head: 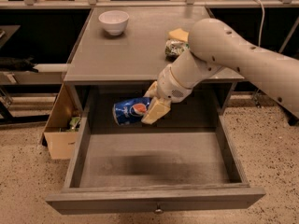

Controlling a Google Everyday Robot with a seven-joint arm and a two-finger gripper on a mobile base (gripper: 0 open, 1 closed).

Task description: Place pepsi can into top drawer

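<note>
My gripper will release the pepsi can around the middle of the top drawer's bottom (162, 137), straight behind the round knob. The can now hangs over the open drawer.
The pepsi can (129, 111) is blue with a round red, white and blue logo. It lies sideways in my gripper (152, 102), which is shut on its right end. The can hangs in the air over the back left part of the open top drawer (154, 160), just below the front edge of the counter. The drawer is pulled far out; its flat front panel carries a small round knob (159, 211). My arm comes in from the upper right.
On the grey countertop (126, 50) are a white bowl (114, 21) at the back left, and a silvery, dark-patterned can lying on its side (175, 47) with a yellow sponge (179, 34) near my arm. A cardboard box (60, 125) stands on the floor left of the cabinet.
</note>
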